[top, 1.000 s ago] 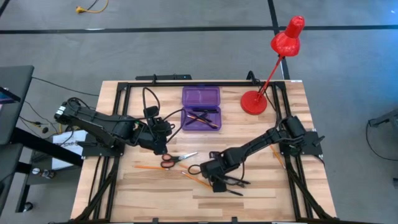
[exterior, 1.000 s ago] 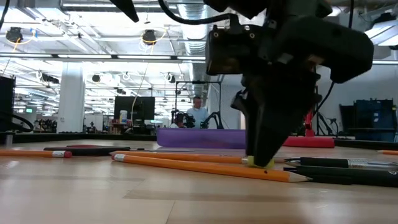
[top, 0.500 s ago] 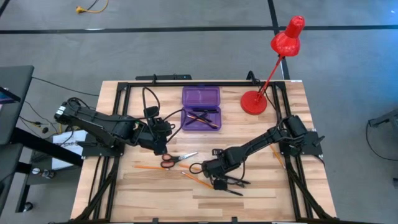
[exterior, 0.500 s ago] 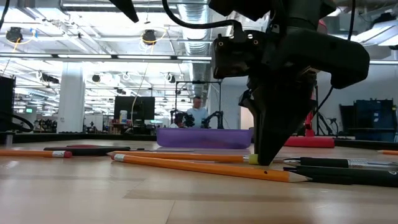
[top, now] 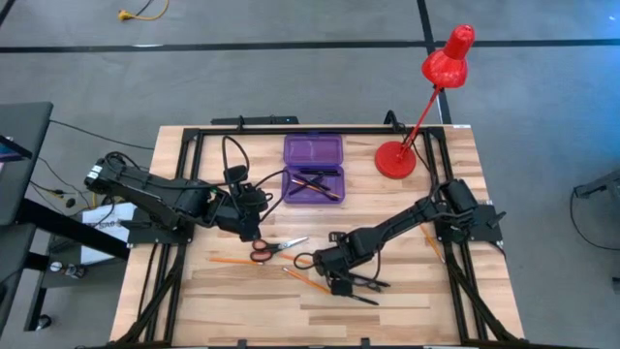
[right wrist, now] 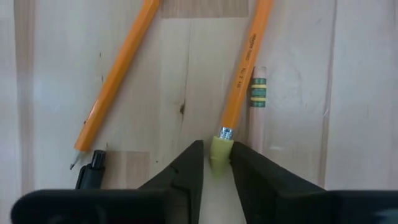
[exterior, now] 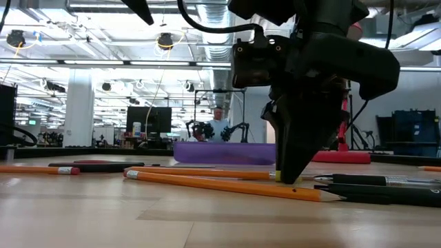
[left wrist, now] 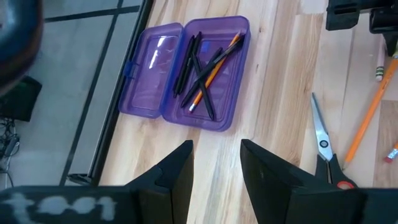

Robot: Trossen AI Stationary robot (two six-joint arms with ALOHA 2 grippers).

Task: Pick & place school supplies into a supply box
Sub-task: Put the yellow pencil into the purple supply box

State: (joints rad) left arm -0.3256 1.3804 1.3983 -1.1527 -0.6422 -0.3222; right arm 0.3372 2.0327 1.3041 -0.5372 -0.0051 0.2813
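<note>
Next, my right gripper releases the orange pencil on top of the pens in the purple supply box [top: 316, 187].
My right gripper [top: 336, 283] [right wrist: 217, 163] stands low on the table's near middle, with its fingers on either side of the yellow-green eraser end of an orange pencil [right wrist: 245, 68] [exterior: 207, 173]. A second orange pencil [right wrist: 118, 74] lies flat beside it. The red-handled scissors [top: 271, 249] [left wrist: 323, 143] lie to the left. The purple supply box [top: 313, 170] [left wrist: 186, 71] lies open at the far middle with pens and a pencil inside. My left gripper [top: 250, 228] [left wrist: 216, 163] hovers open between the box and the scissors. My right gripper pinches the pencil's eraser end [right wrist: 222, 149] between its two fingertips. The fingers come from above, pointing down, and lie across the pencil's end. The pencil lies flat on the table along its whole length.
Black pens [exterior: 372, 180] [top: 363, 286] lie just right of my right gripper, and one pen's end [right wrist: 90, 171] shows beside its finger. Another pencil [top: 228, 260] lies at the near left. A red desk lamp [top: 395, 158] stands at the far right.
My right gripper has swayed slightly sideways and back over the eraser end without leaving it. The pencils have stayed where they were.
</note>
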